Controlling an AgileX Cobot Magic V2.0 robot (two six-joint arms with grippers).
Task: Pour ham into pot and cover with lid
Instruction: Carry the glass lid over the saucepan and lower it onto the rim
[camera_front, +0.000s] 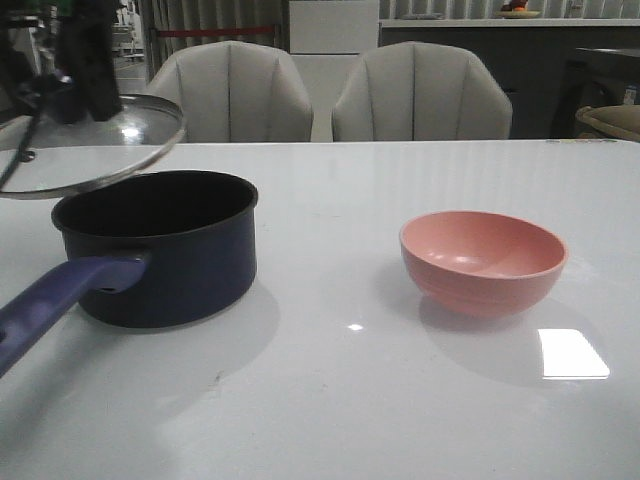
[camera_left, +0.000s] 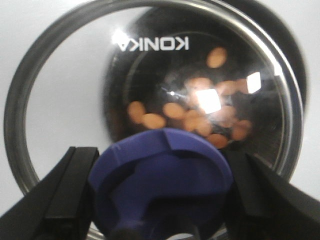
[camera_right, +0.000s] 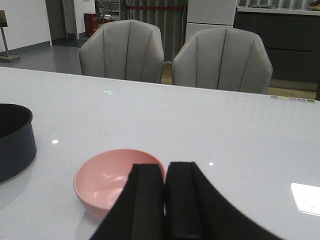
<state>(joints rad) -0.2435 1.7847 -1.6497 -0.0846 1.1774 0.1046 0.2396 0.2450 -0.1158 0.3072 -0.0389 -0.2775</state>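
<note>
My left gripper should release the glass lid flat on the dark navy pot's rim (camera_front: 154, 202) (camera_left: 201, 102), centred over the pieces of ham.
The dark navy pot (camera_front: 165, 250) with its purple-blue handle (camera_front: 55, 300) stands on the table at the left. My left gripper (camera_left: 161, 197) is shut on the blue knob (camera_left: 162, 185) of the glass lid (camera_front: 95, 150) and holds it tilted above the pot's far left rim. Through the glass, several orange-brown bean-like pieces (camera_left: 192, 117) lie in the pot's black interior. The pink bowl (camera_front: 483, 260) stands empty at the right, also in the right wrist view (camera_right: 107, 180). My right gripper (camera_right: 165, 170) is shut and empty, held high and well away from the bowl.
Two grey chairs (camera_front: 330, 95) stand behind the white table (camera_front: 340, 400). The pot's edge shows in the right wrist view (camera_right: 15, 140).
</note>
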